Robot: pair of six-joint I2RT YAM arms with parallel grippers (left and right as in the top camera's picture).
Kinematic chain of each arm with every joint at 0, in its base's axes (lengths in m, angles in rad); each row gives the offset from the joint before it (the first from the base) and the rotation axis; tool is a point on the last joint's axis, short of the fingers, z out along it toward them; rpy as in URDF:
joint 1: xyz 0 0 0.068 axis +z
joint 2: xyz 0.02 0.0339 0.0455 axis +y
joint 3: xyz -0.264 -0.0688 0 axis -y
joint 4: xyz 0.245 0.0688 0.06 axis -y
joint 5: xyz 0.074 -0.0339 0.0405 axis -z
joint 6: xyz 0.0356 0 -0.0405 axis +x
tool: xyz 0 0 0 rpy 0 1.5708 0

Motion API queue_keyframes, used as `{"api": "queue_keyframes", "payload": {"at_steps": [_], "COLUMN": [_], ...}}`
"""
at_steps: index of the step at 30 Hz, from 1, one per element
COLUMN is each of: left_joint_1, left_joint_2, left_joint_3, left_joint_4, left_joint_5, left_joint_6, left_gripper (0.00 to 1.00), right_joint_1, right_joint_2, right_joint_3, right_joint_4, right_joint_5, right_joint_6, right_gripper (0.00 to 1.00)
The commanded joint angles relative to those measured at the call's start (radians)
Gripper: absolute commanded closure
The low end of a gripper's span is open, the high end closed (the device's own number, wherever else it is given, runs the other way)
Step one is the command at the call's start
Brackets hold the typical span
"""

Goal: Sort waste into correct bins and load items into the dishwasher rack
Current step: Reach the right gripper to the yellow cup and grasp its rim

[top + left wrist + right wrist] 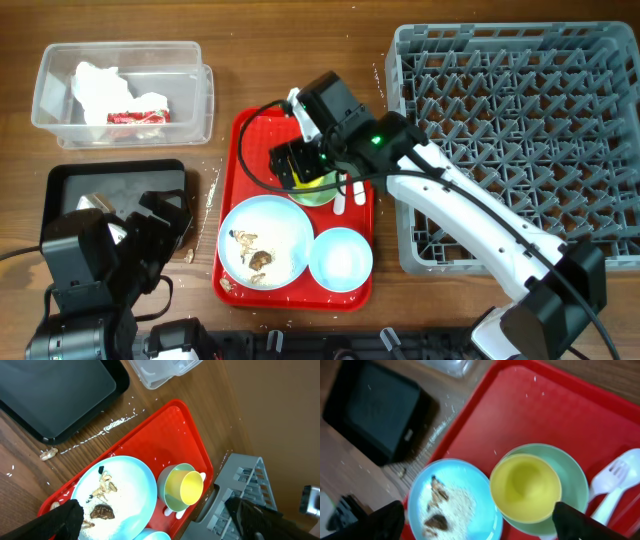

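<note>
My right gripper needs to grip the yellow-green cup's rim (298, 184) (492, 494) on the side toward the light blue plate, and the pale green dish will stay below.
The yellow-green cup (318, 186) stands in the pale green dish (571, 476) on the red tray (255, 135). It also shows in the right wrist view (525, 487) and the left wrist view (188, 486). My right gripper (303, 163) hovers over the cup, open and empty (482, 527). The light blue plate (290, 225) holds brownish food scraps (252, 255). The light blue bowl (341, 258) sits beside it. White plastic cutlery (615, 485) lies right of the dish. My left gripper (157, 530) is open and empty at the lower left (150, 235).
The clear box (190, 95) at top left holds white tissue (95, 85) and a red-and-white wrapper (138, 116). The black tray (115, 180) lies below it. The grey rack (520, 130) fills the right. A loose crumb (48, 453) and rice grains lie beside the red tray.
</note>
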Motion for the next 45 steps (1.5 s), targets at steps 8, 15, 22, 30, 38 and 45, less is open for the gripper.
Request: {"api": "queue_keyframes", "payload": {"at_steps": [8, 15, 22, 30, 38, 45], "left_joint_1": [0.002, 0.002, 0.002, 0.002, 0.002, 0.002], "left_joint_2": [-0.002, -0.002, -0.002, -0.002, -0.002, -0.002], "left_joint_3": [0.0, 0.0, 0.0, 0.0, 0.0, 0.0], "left_joint_4": [0.003, 0.003, 0.003, 0.003, 0.003, 0.003], "left_joint_5": [0.01, 0.01, 0.01, 0.01, 0.01, 0.01], "left_joint_6": [0.008, 0.008, 0.008, 0.008, 0.008, 0.008], "left_gripper": [0.0, 0.0, 0.0, 0.0, 0.0, 0.0], "right_joint_1": [0.074, 0.12, 0.143, 0.148, 0.146, 0.145], "right_joint_2": [0.119, 0.214, 0.275, 0.275, 0.264, 0.202], "right_joint_3": [-0.032, -0.032, -0.032, -0.032, -0.02, 0.0], "right_joint_4": [0.059, 0.084, 0.112, 0.111, 0.098, 0.047], "right_joint_5": [0.124, 0.283, 0.293, 0.296, 0.296, 0.296], "right_joint_6": [0.159, 0.264, 0.26, 0.26, 0.261, 0.259], "right_gripper": [0.46, 0.49, 0.55, 0.7, 0.96, 0.96]}}
